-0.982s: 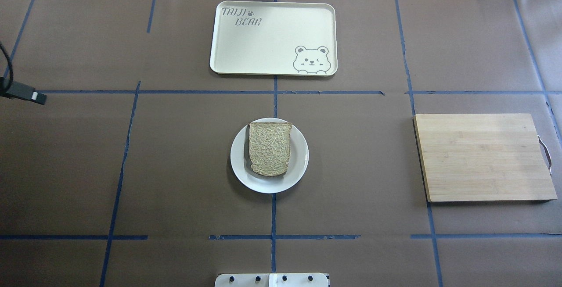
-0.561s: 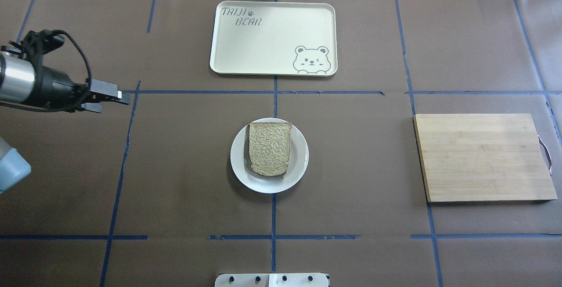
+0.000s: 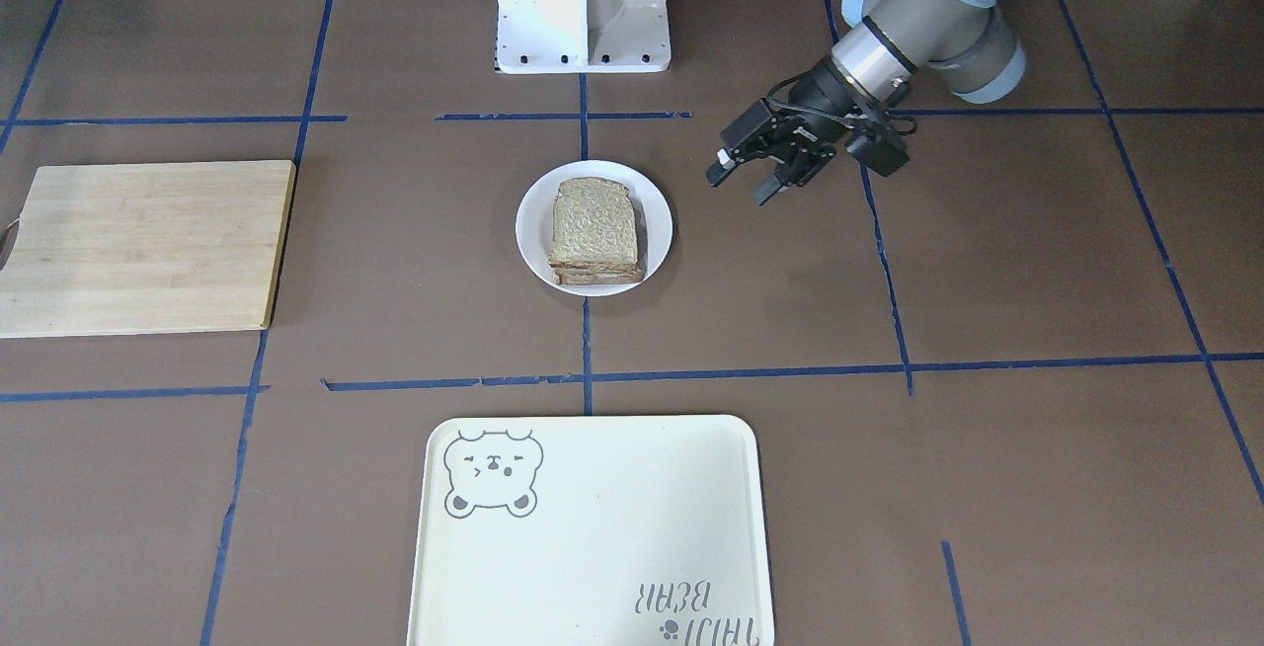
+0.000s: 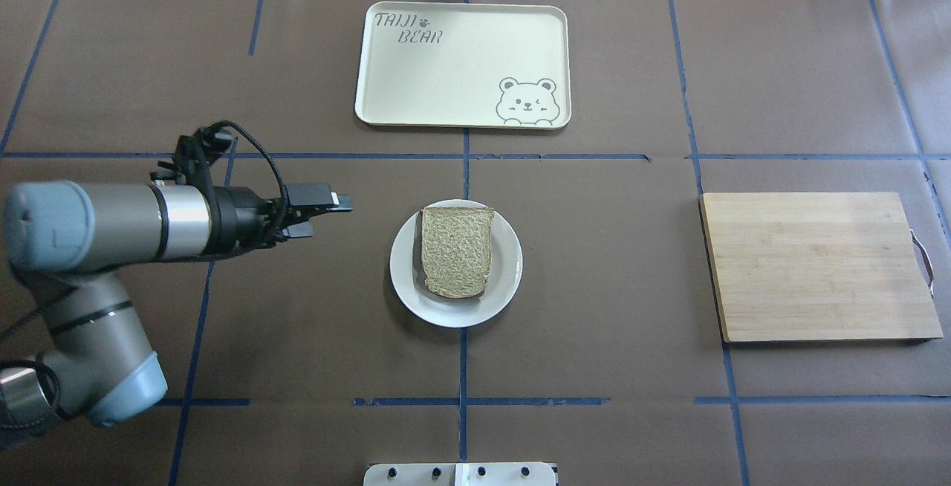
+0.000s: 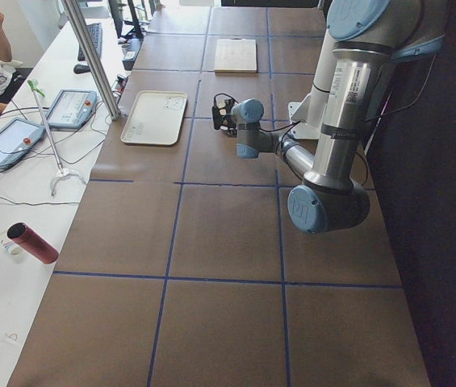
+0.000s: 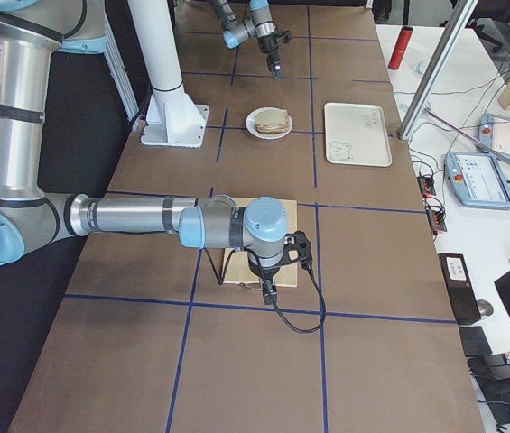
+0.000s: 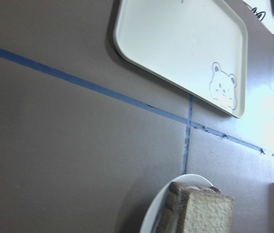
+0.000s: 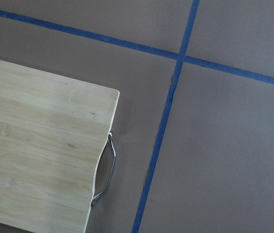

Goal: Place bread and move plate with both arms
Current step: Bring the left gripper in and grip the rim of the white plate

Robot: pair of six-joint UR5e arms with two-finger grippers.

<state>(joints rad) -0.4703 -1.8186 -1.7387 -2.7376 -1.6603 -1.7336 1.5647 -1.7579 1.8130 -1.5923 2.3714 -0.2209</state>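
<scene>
My left gripper is going to grip the rim [image 3: 666,205] of the white plate beside the bread, on the side that faces this gripper.
The bread [image 4: 457,252] lies on the white plate [image 4: 510,267] at the table's middle. In the front view the bread [image 3: 592,221] looks like a small stack on the plate [image 3: 531,227]. My left gripper [image 4: 330,216] is open and empty. It hovers left of the plate, pointing at it and apart from it, and also shows in the front view [image 3: 738,188]. The left wrist view shows the bread [image 7: 205,212] at its lower edge. My right gripper [image 6: 268,290] shows only in the right side view, over the cutting board's near end. I cannot tell whether it is open or shut.
A cream bear tray [image 4: 461,62] lies beyond the plate at the table's far side. A wooden cutting board [image 4: 817,263] with a metal handle [image 8: 105,174] lies to the right. The white pedestal base [image 3: 583,4] stands at the near edge.
My left arm has swept in from the left edge towards the plate, its gripper moving right and slightly nearer me. The bread, plate, tray and board have not moved.
</scene>
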